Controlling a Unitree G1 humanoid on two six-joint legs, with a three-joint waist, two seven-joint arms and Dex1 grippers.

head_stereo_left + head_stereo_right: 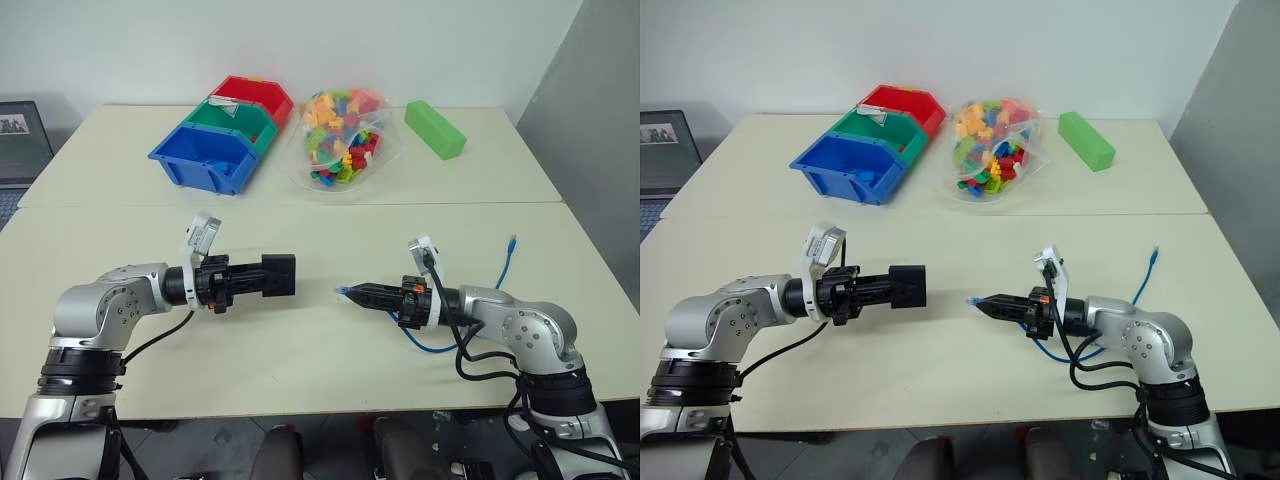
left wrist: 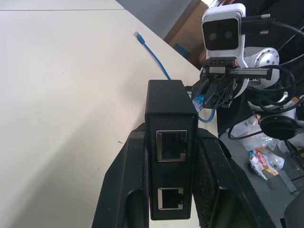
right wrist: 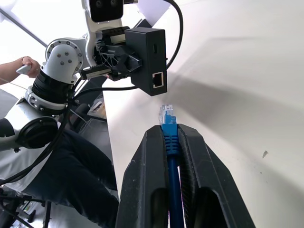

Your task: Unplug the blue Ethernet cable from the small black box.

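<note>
Next, my left gripper lets go of the small black box on the bare table [image 1: 244,234] just in front of the blue bin.
The small black box [image 1: 278,277] hangs above the table, clamped between the fingers of my left gripper [image 1: 262,278], which is shut on it. Its two ports [image 2: 171,145] on one side stand bare in the left wrist view, and another port [image 3: 158,80] faces the plug. My right gripper [image 1: 352,294] is shut on the blue Ethernet cable [image 3: 170,142] just behind its clear-blue plug [image 3: 166,114]. The plug is out of the box, a short gap away and pointing at it. The cable loops under my right wrist [image 1: 430,346], and its other end [image 1: 512,242] lies on the table.
A blue bin [image 1: 205,160], a green bin [image 1: 236,120] and a red bin [image 1: 256,97] stand in a row at the back left. A clear bag of coloured bricks [image 1: 340,140] and a green block [image 1: 434,129] lie behind. A laptop [image 1: 20,140] sits far left. A person's hand [image 3: 24,64] shows beyond my left arm.
</note>
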